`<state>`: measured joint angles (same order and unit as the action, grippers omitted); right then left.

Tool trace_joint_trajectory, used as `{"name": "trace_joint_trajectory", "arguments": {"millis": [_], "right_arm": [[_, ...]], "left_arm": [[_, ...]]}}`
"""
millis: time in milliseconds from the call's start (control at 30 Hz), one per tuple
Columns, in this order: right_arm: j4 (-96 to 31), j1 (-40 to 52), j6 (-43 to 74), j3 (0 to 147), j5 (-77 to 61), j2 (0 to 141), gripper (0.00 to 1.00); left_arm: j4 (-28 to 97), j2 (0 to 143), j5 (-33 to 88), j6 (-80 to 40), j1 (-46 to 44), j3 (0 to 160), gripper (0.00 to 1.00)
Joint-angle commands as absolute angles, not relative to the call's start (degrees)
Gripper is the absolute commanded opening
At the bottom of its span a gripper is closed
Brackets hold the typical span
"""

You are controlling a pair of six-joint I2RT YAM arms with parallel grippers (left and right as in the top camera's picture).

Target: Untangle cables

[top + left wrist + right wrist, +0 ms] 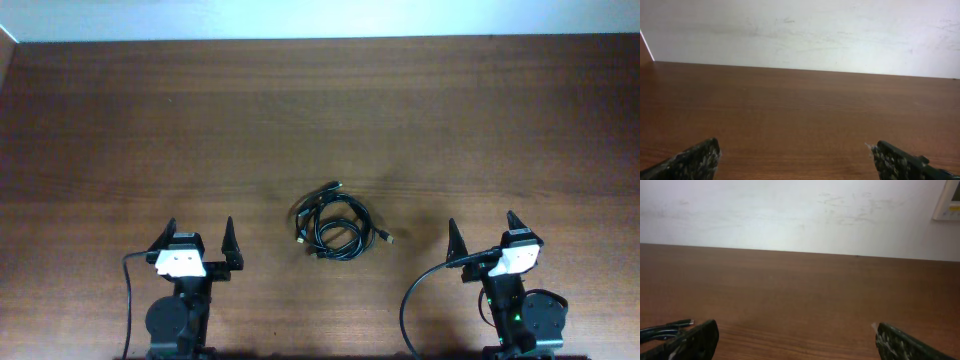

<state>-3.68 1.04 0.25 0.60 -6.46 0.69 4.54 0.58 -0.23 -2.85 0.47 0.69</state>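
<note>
I should close my left gripper on the looped side of the cable bundle [309, 214] nearest to it, opposite the plug that points toward my right gripper.
The cables [336, 226] lie as one tangled bundle of thin black cords with small metal plug ends on the brown table, near its middle. My left gripper [199, 234] is open and empty, to the left of the bundle and nearer the front edge. My right gripper [483, 228] is open and empty, to the right of the bundle. In the right wrist view a bit of the cables [667, 327] shows at the lower left, beside my right gripper [796, 334]. The left wrist view shows my left gripper [796, 152] over bare wood, with a bit of the cables at the lower right.
The wooden table [320, 120] runs back to a white wall [790, 210]. Thick black cables [415, 300] loop beside the arm bases at the front edge.
</note>
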Motion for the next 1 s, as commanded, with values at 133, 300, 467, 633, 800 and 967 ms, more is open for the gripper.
{"name": "trace_joint_trajectory", "arguments": {"millis": [133, 300, 467, 633, 800, 967], "right_arm": [[-4.1, 0.6, 0.9, 0.3, -5.7, 0.4, 0.99], [-4.1, 0.6, 0.9, 0.3, -5.7, 0.4, 0.99], [-4.1, 0.6, 0.9, 0.3, -5.7, 0.4, 0.99], [-4.1, 0.6, 0.9, 0.3, -5.7, 0.4, 0.99], [-4.1, 0.6, 0.9, 0.3, -5.7, 0.4, 0.99], [-4.1, 0.6, 0.9, 0.3, -5.7, 0.4, 0.99]], "left_arm": [[4.1, 0.4, -0.3, -3.2, 0.9, 0.6, 0.99], [7.8, 0.4, 0.3, -3.2, 0.9, 2.9, 0.99], [14.5, 0.4, -3.0, -3.0, 0.9, 5.6, 0.99], [16.9, 4.8, -2.1, -3.0, 0.9, 8.8, 0.99], [16.8, 18.5, 3.1, -3.0, 0.9, 14.3, 0.99], [17.4, 31.7, 5.4, -3.0, 0.9, 19.5, 0.99]]}}
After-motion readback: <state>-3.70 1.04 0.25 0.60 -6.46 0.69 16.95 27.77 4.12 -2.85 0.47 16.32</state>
